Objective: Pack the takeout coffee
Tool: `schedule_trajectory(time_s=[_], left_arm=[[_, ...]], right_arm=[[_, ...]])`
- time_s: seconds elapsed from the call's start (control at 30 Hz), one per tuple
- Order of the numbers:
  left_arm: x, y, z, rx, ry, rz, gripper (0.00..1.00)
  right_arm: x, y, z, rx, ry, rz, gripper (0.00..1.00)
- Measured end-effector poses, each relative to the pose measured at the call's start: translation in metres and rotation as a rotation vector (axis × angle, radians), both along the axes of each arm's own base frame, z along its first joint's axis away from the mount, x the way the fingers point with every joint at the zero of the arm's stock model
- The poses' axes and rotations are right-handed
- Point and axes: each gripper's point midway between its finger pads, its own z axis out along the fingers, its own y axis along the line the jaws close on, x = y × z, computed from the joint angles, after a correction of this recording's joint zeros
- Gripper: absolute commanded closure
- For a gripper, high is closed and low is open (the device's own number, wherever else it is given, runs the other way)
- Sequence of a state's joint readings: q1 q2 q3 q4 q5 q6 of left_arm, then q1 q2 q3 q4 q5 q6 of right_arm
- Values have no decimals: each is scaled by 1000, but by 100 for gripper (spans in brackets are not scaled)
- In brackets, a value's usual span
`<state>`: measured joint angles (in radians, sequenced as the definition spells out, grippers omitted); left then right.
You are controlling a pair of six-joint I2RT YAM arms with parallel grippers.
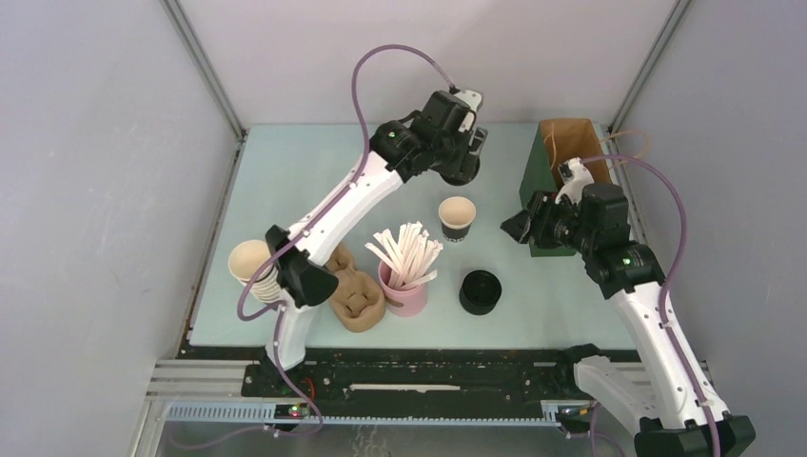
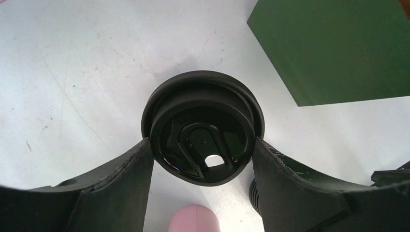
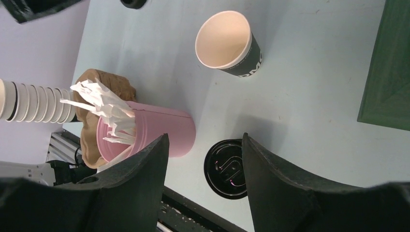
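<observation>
My left gripper will set the black plastic lid on the rim of the open paper cup [image 1: 457, 211]. The lid is now held high above that cup.
No lidded cup is in view. A single black paper cup [image 1: 457, 218] with a cream inside stands open at mid-table; it also shows in the right wrist view [image 3: 227, 41]. My left gripper [image 1: 464, 164] is high above the cup, shut on a round black plastic lid [image 2: 203, 130] by its edges. The left wrist view shows the lid's top side between the fingertips of the gripper [image 2: 203, 145]. My right gripper [image 1: 515, 227] is open and empty in the air, right of the cup; the right wrist view [image 3: 205, 142] shows the black lid stack between its fingers.
A squat black stack of lids [image 1: 480, 291] [image 3: 227, 168] sits front right. A pink straw holder [image 1: 405, 290] [image 3: 157, 130], a brown cup carrier [image 1: 357, 300] and a ribbed cup stack [image 1: 249, 267] stand front left. A green bag [image 1: 561, 162] [image 2: 338, 48] stands back right.
</observation>
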<state>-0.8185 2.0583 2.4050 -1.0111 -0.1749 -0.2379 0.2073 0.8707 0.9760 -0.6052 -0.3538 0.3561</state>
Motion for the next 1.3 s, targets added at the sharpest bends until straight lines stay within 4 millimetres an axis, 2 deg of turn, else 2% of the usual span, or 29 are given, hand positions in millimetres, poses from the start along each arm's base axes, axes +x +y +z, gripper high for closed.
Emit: schedule_trajectory(time_s=[0.3, 0.43, 0.73, 1.03, 1.3], left_arm=[[8, -23, -62, 74, 85, -50, 36], [10, -27, -82, 98, 117, -54, 36], [11, -25, -106, 134, 164, -50, 36], [0, -21, -130, 161, 237, -55, 35], [-5, -15, -141, 190, 269, -48, 34]], right_arm=[[4, 1, -20, -11, 51, -1, 34], [1, 0, -18, -9, 37, -1, 34], [2, -1, -17, -15, 21, 5, 31], [6, -7, -25, -42, 27, -6, 24], [7, -9, -26, -57, 17, -4, 26]])
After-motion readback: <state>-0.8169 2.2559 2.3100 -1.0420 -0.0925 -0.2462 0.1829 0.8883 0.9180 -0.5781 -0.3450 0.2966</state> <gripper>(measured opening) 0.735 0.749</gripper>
